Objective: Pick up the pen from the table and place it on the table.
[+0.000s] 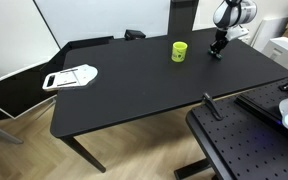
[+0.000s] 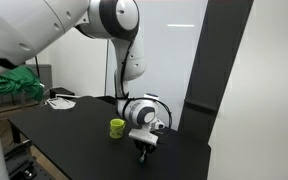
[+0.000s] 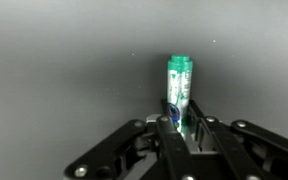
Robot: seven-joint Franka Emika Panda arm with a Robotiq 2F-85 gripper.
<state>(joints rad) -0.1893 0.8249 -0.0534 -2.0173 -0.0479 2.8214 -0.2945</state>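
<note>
Next, my gripper lets go of the pen inside the yellow-green cup (image 1: 179,48) on the table.
In the wrist view my gripper (image 3: 182,128) is shut on the pen (image 3: 179,82), a short green-tinted stick that points away from the jaws over the black table (image 3: 64,70). In exterior view 1 the gripper (image 1: 217,47) (image 2: 143,146) hangs low over the far part of the table (image 1: 134,90) (image 2: 74,130), in exterior view 2 over the near part, beside the yellow-green cup (image 1: 180,50) (image 2: 117,127). The pen shows as a small green bit at the jaws in those views.
A white flat object (image 1: 71,76) lies at one end of the table. A black perforated board (image 1: 249,145) stands next to the table. A green cloth (image 2: 14,84) and a small pale object (image 2: 60,101) sit at the far end.
</note>
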